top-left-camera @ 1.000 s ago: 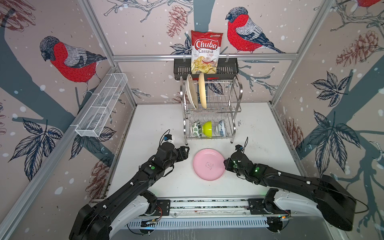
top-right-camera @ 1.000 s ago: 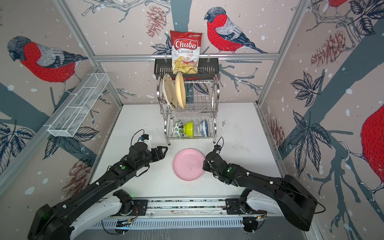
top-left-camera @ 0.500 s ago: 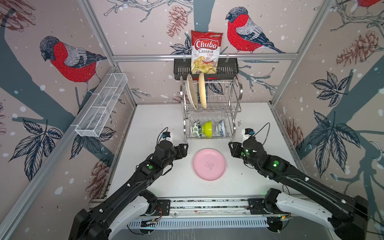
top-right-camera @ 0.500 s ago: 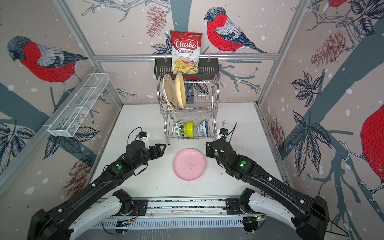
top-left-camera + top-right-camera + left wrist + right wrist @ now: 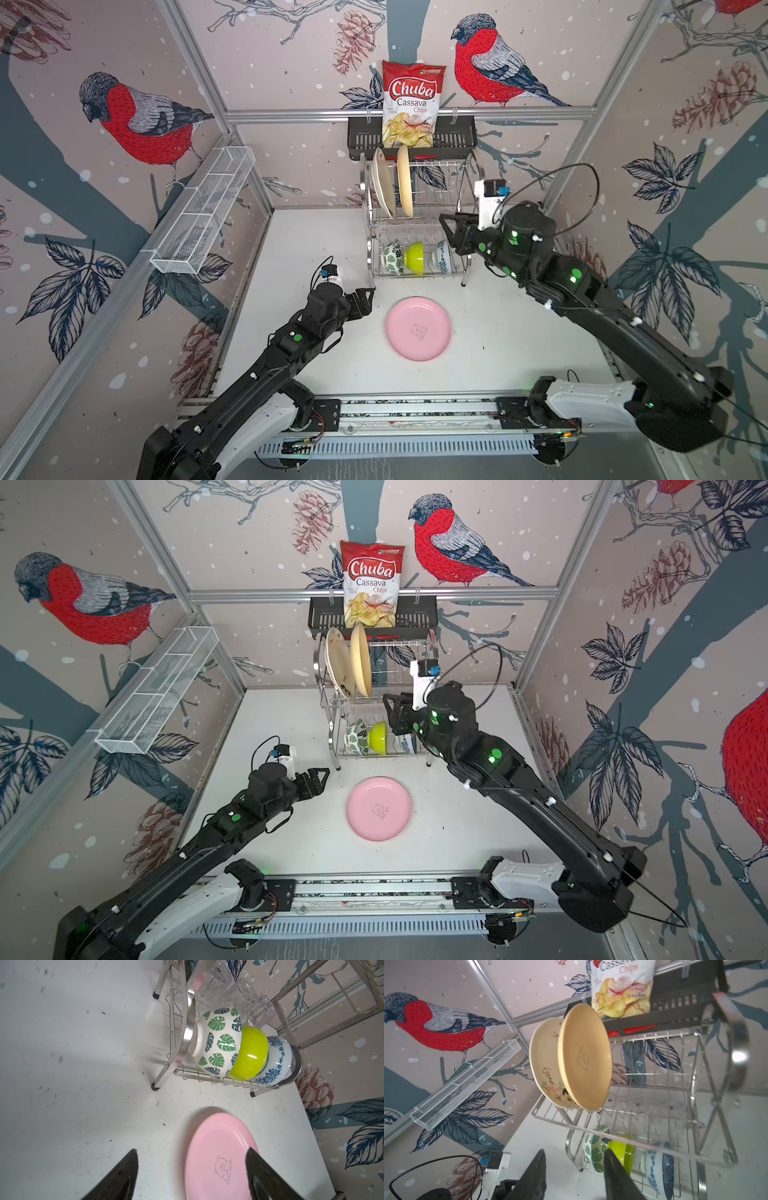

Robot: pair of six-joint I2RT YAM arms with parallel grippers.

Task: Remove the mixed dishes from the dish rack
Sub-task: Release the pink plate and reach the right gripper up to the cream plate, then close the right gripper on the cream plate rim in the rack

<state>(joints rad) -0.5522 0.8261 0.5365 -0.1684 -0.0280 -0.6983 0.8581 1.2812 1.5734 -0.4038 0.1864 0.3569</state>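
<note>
My right gripper needs to close on the near edge [image 5: 407, 190] [image 5: 565, 1076] of the pale yellow plate, which is standing next to the cream floral plate in the upper level of the rack.
The chrome dish rack [image 5: 432, 195] [image 5: 384, 669] stands at the back of the table. Its upper tier holds a cream floral plate [image 5: 383, 183] [image 5: 544, 1072] and a pale yellow plate [image 5: 404, 180] [image 5: 583, 1055], both on edge. The lower tier holds a green-leaf bowl [image 5: 216, 1043], a lime green bowl [image 5: 249, 1057] and a blue-patterned bowl [image 5: 276, 1061], with clear tumblers [image 5: 234, 991] behind them. A pink plate [image 5: 418, 328] [image 5: 220, 1157] lies flat in front of the rack. My left gripper [image 5: 368, 297] [image 5: 191, 1152] is open, low, left of the pink plate. My right gripper [image 5: 446, 220] [image 5: 574, 1152] is open and empty, raised at the rack's right side.
A red-and-white chips bag [image 5: 411, 104] stands in a black slotted basket [image 5: 453, 137] on the back wall above the rack. A long white mesh tray [image 5: 203, 216] hangs on the left wall. The arms' base rail [image 5: 415, 409] runs along the front edge.
The right gripper has left the pink plate's right edge, risen toward the rack's upper tier and opened. The left gripper has edged slightly toward the rack. The pink plate lies still.
</note>
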